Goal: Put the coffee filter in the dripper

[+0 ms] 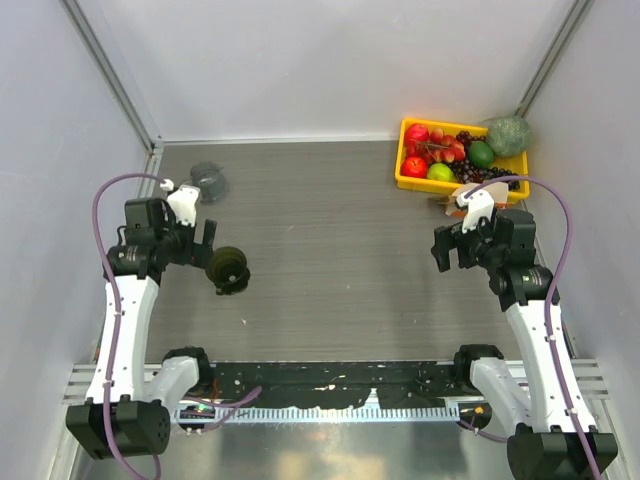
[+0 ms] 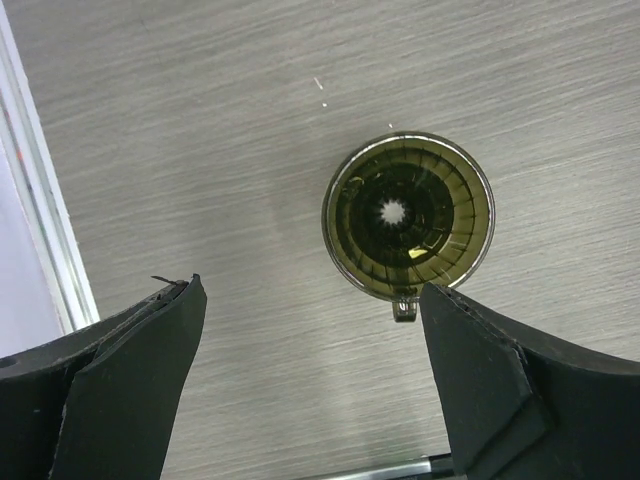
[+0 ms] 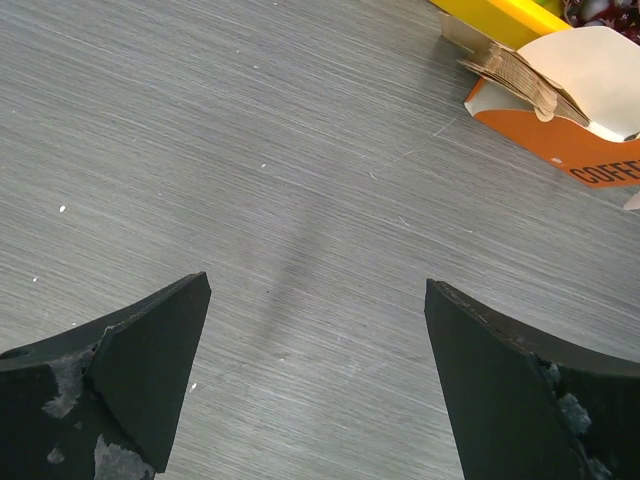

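Observation:
I will next close my left gripper on the handle (image 1: 193, 182) of the translucent grey cup behind the dripper.
The dripper (image 1: 228, 268) is a dark olive round funnel standing on the table at the left. The left wrist view shows it from above (image 2: 408, 215), empty, with ribbed walls and a small handle. My left gripper (image 1: 209, 240) is open and empty, hovering just beside and above the dripper; its own view also shows it open (image 2: 310, 292). Tan paper coffee filters (image 3: 515, 72) stick out of an orange box (image 3: 565, 152) ahead and to the right of my right gripper (image 3: 318, 284), which is open and empty over bare table. In the top view the right gripper (image 1: 441, 250) hangs just in front of that box.
A yellow basket (image 1: 410, 180) of fruit stands at the back right, right behind the filter box. A translucent grey cup (image 1: 208, 181) stands at the back left. Grey walls close in the table on three sides. A metal rail (image 2: 45, 230) runs along the left edge.

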